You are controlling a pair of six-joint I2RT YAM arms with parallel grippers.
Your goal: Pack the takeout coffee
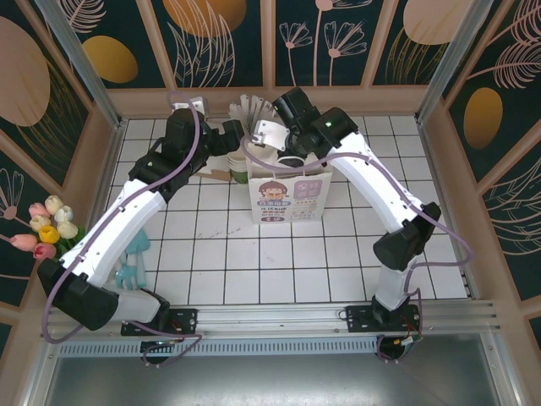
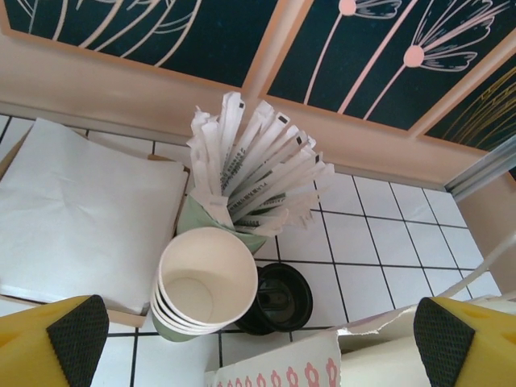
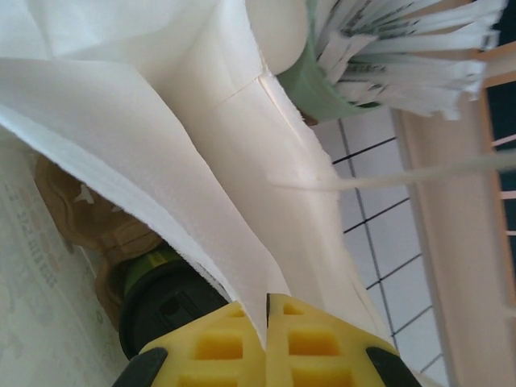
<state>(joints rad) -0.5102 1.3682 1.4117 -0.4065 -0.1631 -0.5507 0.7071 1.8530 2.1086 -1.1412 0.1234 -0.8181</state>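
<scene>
My right gripper has the white napkin. It will let go of it inside the paper bag (image 1: 275, 162) (image 3: 189, 189), between the coffee and the bag's back side.
The white paper bag (image 1: 287, 199) stands upright mid-table with its mouth open. The takeout coffee (image 3: 161, 306), a green cup under a black lid, sits inside the bag in a brown pulp carrier (image 3: 76, 218); from above its dark lid (image 1: 292, 161) shows in the bag's mouth. My right gripper (image 3: 268, 310) is shut on a white napkin, inside the bag's mouth (image 1: 279, 150). My left gripper (image 2: 260, 334) hangs open behind the bag (image 1: 235, 135), above a stack of empty cups (image 2: 205, 282), with nothing between its fingers (image 2: 76, 334).
Behind the bag stand a mint holder of wrapped straws (image 2: 250, 173), a stack of black lids (image 2: 282, 298) and a pile of white napkins (image 2: 81, 210). The wooden back wall (image 2: 121, 89) is close. Tulips (image 1: 46, 224) sit at the left edge.
</scene>
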